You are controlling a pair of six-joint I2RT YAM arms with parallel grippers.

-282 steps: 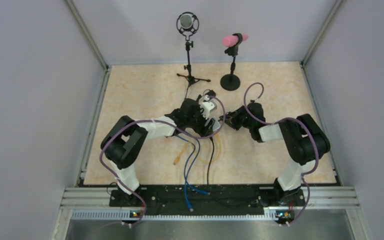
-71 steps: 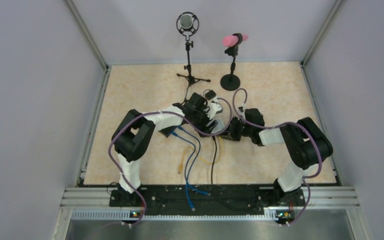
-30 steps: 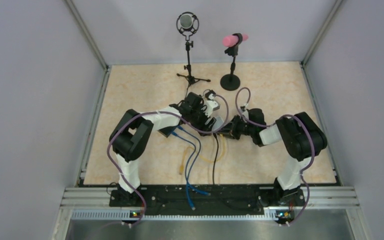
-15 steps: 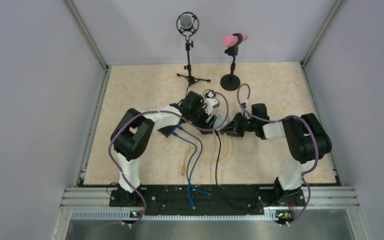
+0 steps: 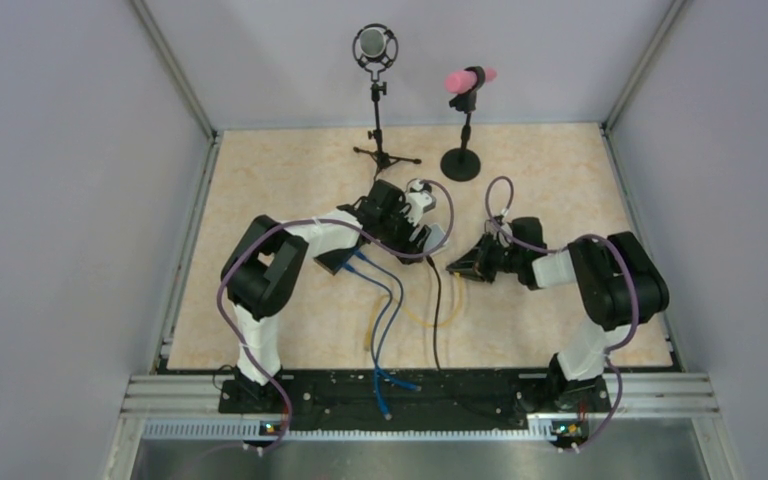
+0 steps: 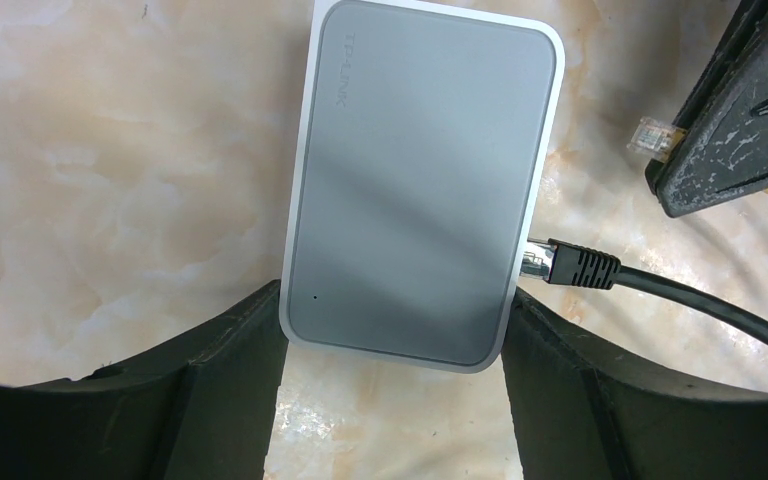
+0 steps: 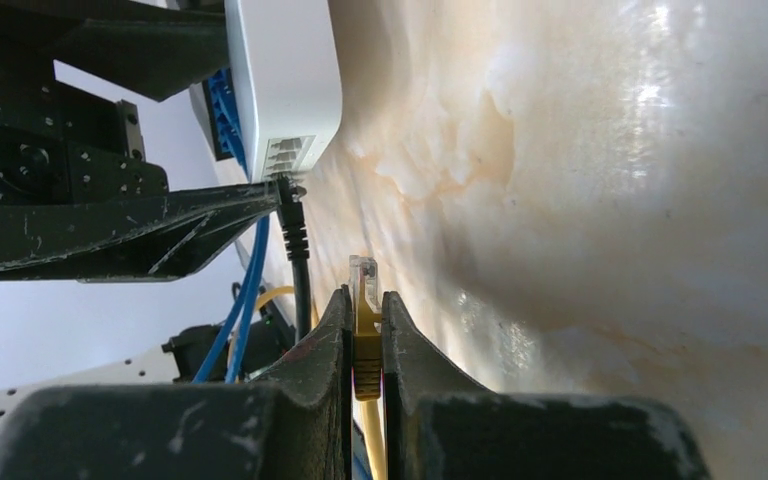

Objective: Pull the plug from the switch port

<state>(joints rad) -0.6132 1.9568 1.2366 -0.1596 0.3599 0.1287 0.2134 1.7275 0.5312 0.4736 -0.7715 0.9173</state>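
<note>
I will set the yellow plug down with my right gripper on the bare table (image 5: pixel 473 226) in front of the pink microphone's stand.
My left gripper (image 6: pixel 395 322) is shut on the grey switch (image 6: pixel 420 180), one finger on each long side at its near end. A black plug (image 6: pixel 575 268) sits in a port on the switch's right edge. My right gripper (image 7: pixel 365 298) is shut on a yellow plug (image 7: pixel 363 272), whose clear tip pokes out past the fingers. It is out of the switch (image 7: pixel 280 80) and a short way from the ports, beside the black plug (image 7: pixel 295 235). In the top view the right gripper (image 5: pixel 457 267) is just right of the switch (image 5: pixel 436 238).
A black cable (image 5: pixel 436 310), blue cables (image 5: pixel 380 320) and a yellow cable (image 5: pixel 430 318) trail toward the near edge. Two microphone stands (image 5: pixel 375 100) (image 5: pixel 465 120) stand at the back. A dark box (image 5: pixel 335 262) lies under the left arm.
My right gripper has drawn back to the right, away from the switch, with the yellow plug in it. The left gripper still holds the switch and has barely moved.
</note>
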